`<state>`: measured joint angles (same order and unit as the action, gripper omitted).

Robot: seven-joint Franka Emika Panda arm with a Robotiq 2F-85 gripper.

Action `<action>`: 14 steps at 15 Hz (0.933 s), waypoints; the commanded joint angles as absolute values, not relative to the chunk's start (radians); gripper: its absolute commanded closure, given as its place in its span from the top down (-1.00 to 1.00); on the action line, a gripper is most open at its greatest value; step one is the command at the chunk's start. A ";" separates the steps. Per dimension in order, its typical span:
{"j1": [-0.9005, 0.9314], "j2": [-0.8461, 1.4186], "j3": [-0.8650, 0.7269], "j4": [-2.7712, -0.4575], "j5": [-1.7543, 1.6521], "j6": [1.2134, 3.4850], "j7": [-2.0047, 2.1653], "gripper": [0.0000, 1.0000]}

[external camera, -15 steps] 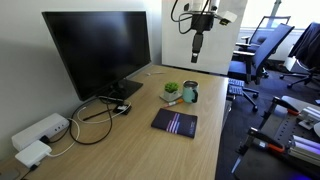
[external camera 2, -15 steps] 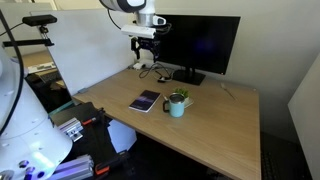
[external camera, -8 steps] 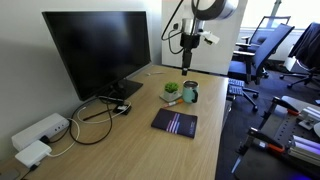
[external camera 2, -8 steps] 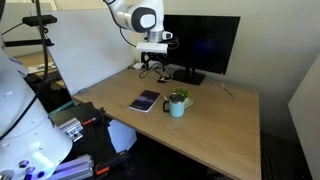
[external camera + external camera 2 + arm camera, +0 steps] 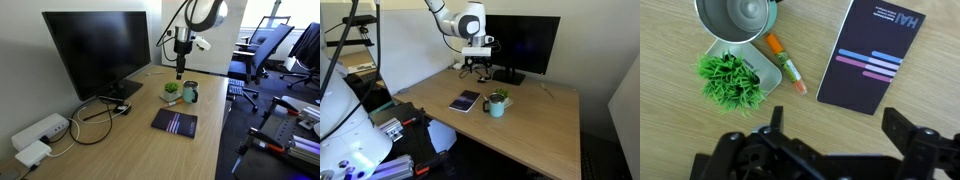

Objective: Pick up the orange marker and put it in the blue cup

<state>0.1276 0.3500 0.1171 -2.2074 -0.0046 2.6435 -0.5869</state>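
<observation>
My gripper needs to grab the end of the orange marker (image 5: 168,103) (image 5: 800,87) that is farthest from the blue cup, near the corner of the notebook.
In the wrist view the orange marker (image 5: 785,62) lies flat on the wooden desk, between the green plant's white base and a dark notebook. The blue cup (image 5: 735,18) stands upright just beyond it, its open top showing. My gripper (image 5: 838,125) is open and empty, hovering well above the desk with the marker ahead of its jaws. In both exterior views the gripper (image 5: 180,70) (image 5: 477,68) hangs in the air up and to the left of the cup (image 5: 190,93) (image 5: 497,104). The marker is small but can be made out in one of them, just in front of the plant and cup.
A small green plant on a white base (image 5: 730,80) (image 5: 171,90) sits against the cup. A dark notebook with striped cover (image 5: 872,55) (image 5: 175,122) (image 5: 465,101) lies nearby. A large monitor (image 5: 95,50) (image 5: 520,45), cables and white boxes (image 5: 38,135) occupy the desk's back.
The arm has swung lower and in over the desk, bringing the gripper from high up to a lower height, still well above the cup and plant. Objects on the desk have not moved.
</observation>
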 commanded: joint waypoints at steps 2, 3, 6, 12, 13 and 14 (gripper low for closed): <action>0.090 0.352 0.153 -2.206 -0.029 2.641 -0.569 1.00; 0.090 0.352 0.153 -2.206 -0.029 2.641 -0.569 1.00; 0.087 0.357 0.159 -2.204 -0.024 2.637 -0.580 1.00; 0.100 0.450 0.193 -2.184 -0.095 2.742 -0.616 1.00; 0.108 0.472 0.190 -2.181 -0.130 2.770 -0.612 1.00; 0.111 0.489 0.188 -2.180 -0.161 2.792 -0.611 1.00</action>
<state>0.1203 0.4396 0.1803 -2.1987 -0.0846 2.7257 -0.5960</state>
